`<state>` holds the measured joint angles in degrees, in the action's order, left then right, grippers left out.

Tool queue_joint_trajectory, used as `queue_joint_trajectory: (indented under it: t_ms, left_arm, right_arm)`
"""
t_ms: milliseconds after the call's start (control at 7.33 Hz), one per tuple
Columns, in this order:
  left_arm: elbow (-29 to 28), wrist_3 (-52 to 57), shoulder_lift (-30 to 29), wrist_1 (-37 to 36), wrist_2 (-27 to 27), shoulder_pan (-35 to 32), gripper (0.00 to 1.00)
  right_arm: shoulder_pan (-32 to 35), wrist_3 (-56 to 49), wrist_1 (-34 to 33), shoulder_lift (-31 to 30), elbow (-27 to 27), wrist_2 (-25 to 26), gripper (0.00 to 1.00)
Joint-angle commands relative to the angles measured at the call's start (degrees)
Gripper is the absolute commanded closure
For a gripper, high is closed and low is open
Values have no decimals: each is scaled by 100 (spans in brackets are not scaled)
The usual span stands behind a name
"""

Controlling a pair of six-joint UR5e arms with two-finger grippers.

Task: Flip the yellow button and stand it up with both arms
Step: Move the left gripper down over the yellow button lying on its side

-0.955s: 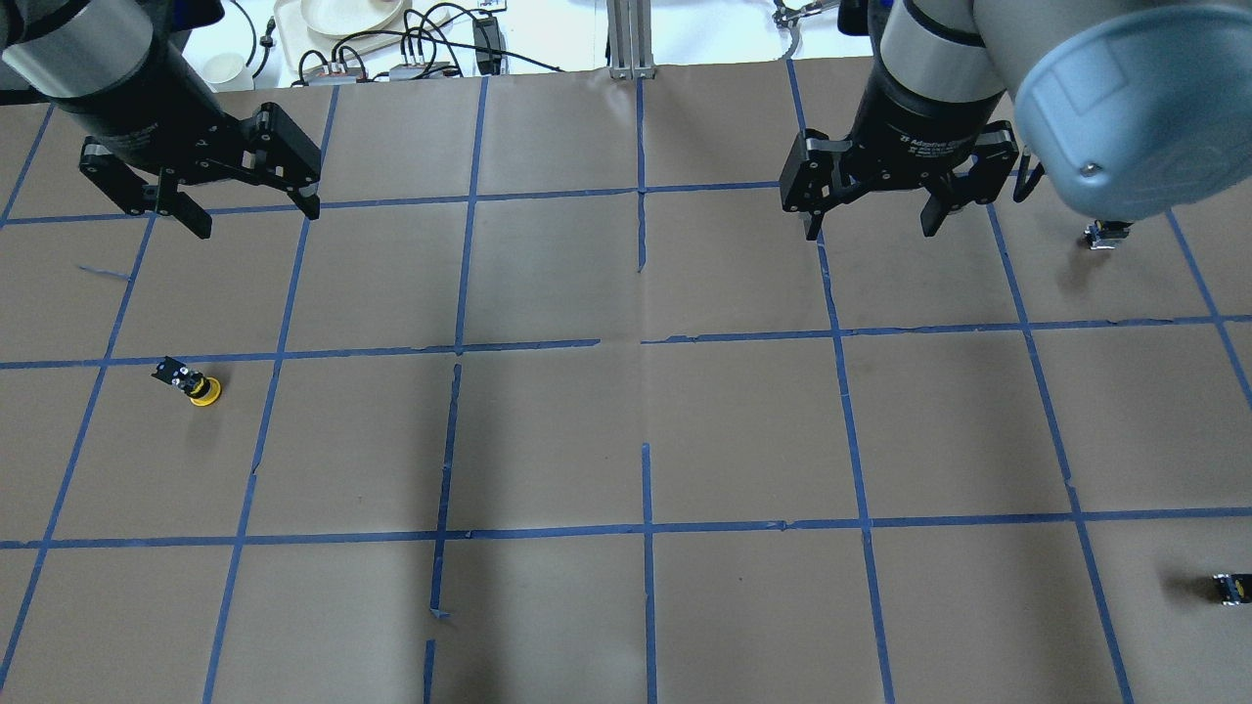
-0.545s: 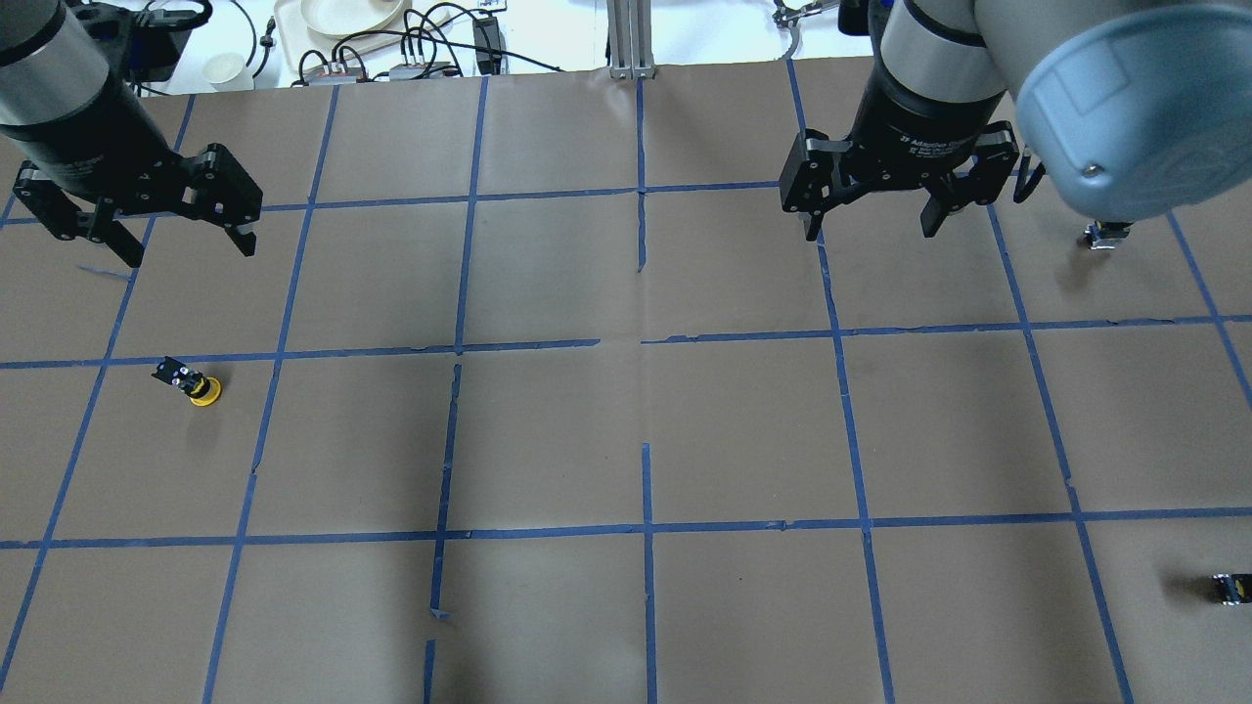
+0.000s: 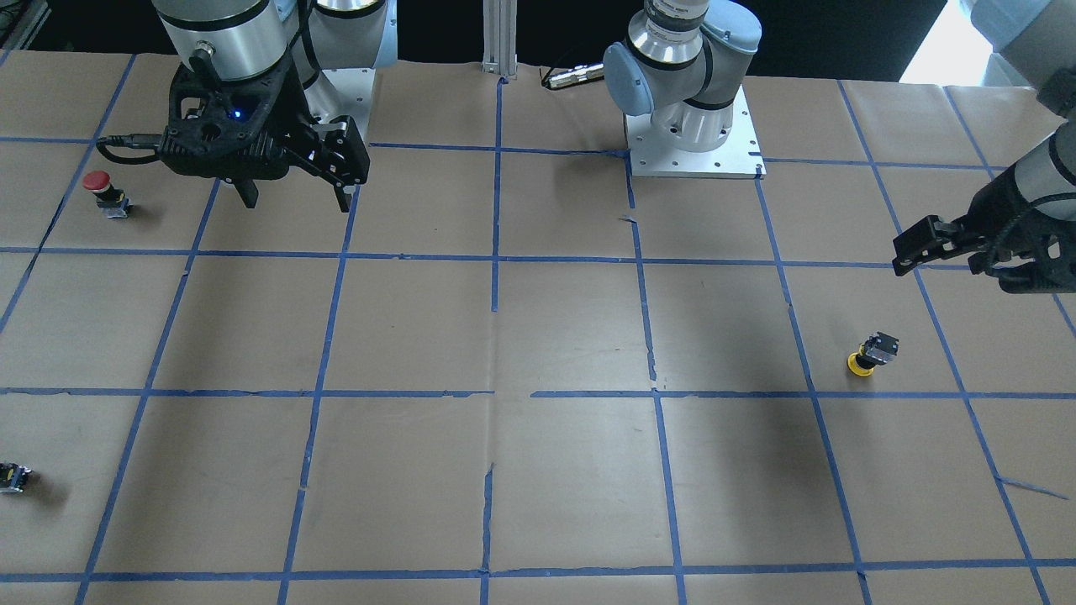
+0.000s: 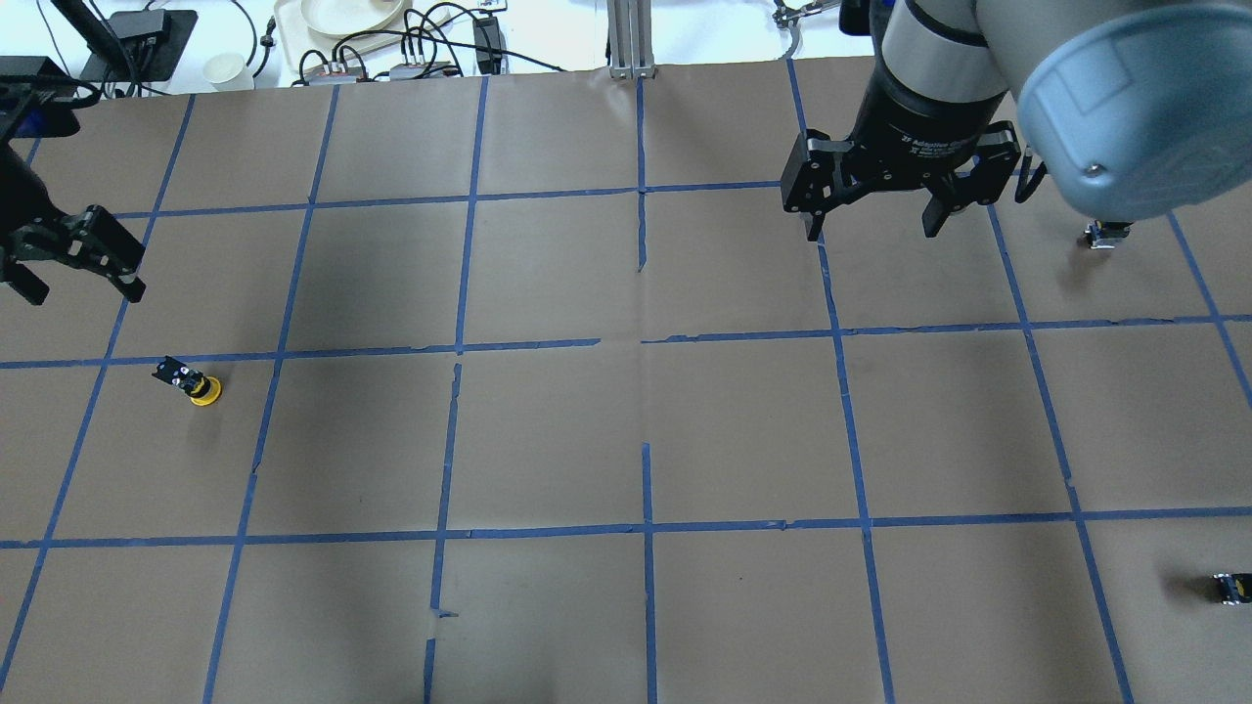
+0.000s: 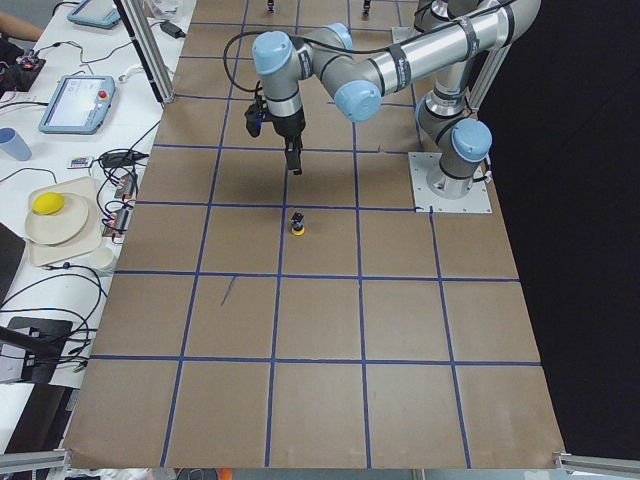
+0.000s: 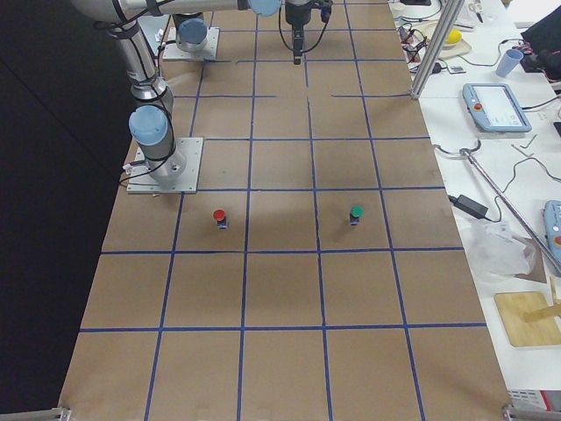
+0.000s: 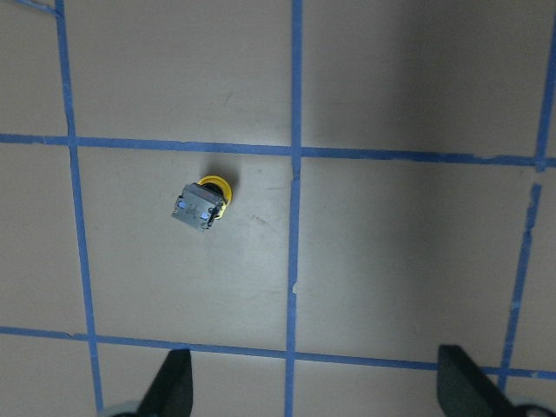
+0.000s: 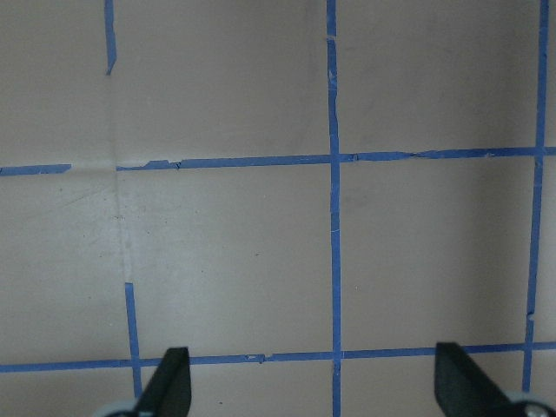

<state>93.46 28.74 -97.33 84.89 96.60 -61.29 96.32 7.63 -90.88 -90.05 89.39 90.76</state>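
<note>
Next, I close my left gripper on the grey contact block [image 3: 881,348] [image 7: 199,207] of the yellow button and leave the button's yellow cap free.
The yellow button [image 4: 196,384] rests on the brown paper at the table's left, yellow cap down and grey contact block tilted up. It also shows in the front view [image 3: 870,353], the left side view [image 5: 297,224] and the left wrist view [image 7: 204,201]. My left gripper [image 4: 83,290] is open and empty, high above the paper, a little to the right of the button. Its fingertips [image 7: 174,387] frame the bottom of the left wrist view. My right gripper [image 4: 870,232] is open and empty, far off over the table's right half [image 3: 296,204].
A red-capped button [image 3: 105,192] stands at the right side near my right arm. A green-capped button [image 6: 355,213] stands farther out; it shows as a small dark block [image 4: 1230,587] at the overhead view's edge. Cables and dishes [image 4: 391,39] lie beyond the far edge.
My left gripper has swung to the left and nearer the yellow button, still open. The right arm and the button have not moved.
</note>
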Motion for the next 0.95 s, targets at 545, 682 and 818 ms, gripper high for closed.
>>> queue_joint_trajectory:
  t_ms: [545,682,818]
  left_arm:
    - [1479,2396,-497,-2463,-229,275,0]
    - [1595,2539,-532,-2712,-255,362,0]
    - [1509,2775,-663,-2750,-603,520,0]
  right_arm:
    - [36,2,9,5,26,-5,0]
    - [28,2,8,5,26,12,0]
    - [19,19,17,5,26,4,0]
